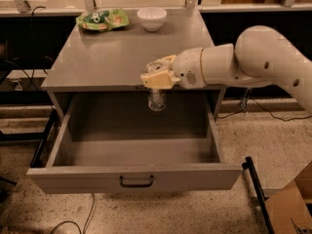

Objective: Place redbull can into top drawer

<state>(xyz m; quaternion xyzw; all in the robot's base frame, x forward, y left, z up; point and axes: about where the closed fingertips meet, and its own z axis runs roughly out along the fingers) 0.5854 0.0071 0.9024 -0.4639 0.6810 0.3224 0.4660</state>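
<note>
The robot's gripper needs to release the redbull can, hanging over the open top drawer's back part, on the top drawer's grey bottom behind the dark bar handle (142, 153).
My gripper (157, 78) is shut on the top of the redbull can (156, 100), a slim silver can that hangs upright below the cream fingers (155, 81). The can is in the air over the back part of the open top drawer (136, 179), just in front of the cabinet's top edge. The drawer is pulled far out, its grey inside is bare, and a dark bar handle (136, 181) sits at the middle of its front panel. My white arm (243, 65) reaches in from the right.
A white bowl (151, 18) and a green snack bag (102, 20) lie at the back of the grey cabinet top (112, 57). A cardboard box (290, 208) and a black frame (254, 184) stand at the lower right. Cables run on the floor.
</note>
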